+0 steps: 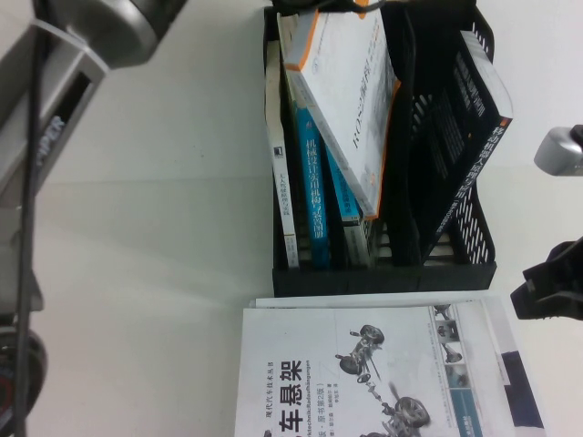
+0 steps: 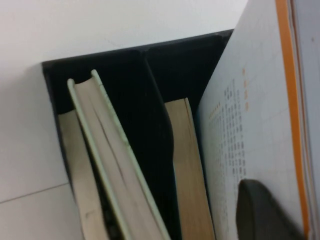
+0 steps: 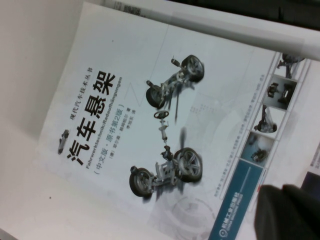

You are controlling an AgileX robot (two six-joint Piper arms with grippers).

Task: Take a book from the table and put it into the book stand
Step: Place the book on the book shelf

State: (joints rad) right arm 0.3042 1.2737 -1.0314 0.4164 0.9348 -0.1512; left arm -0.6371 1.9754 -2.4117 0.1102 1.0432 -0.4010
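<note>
Next, I let go of the white book with my left gripper in the black book stand's middle compartment (image 1: 361, 135) (image 2: 232, 165), between the blue book and the dark book.
A black book stand (image 1: 383, 278) stands at the back centre with several books in it. My left gripper (image 1: 332, 5) reaches in from the top edge, shut on a white book with an orange edge (image 1: 351, 100), which hangs tilted over the stand's middle compartments. In the left wrist view one finger (image 2: 265, 212) presses on that book's cover (image 2: 250, 125) above the stand (image 2: 150, 65). A white car-suspension book (image 1: 364, 373) lies flat in front of the stand. My right gripper (image 1: 549, 289) hovers shut and empty at its right edge (image 3: 290, 212).
In the stand are a thin white book (image 1: 278, 164), a blue book (image 1: 314, 182) and a dark book (image 1: 465, 127) leaning in the right compartment. The left arm (image 1: 55, 109) fills the upper left. White table (image 1: 155, 237) lies to the left.
</note>
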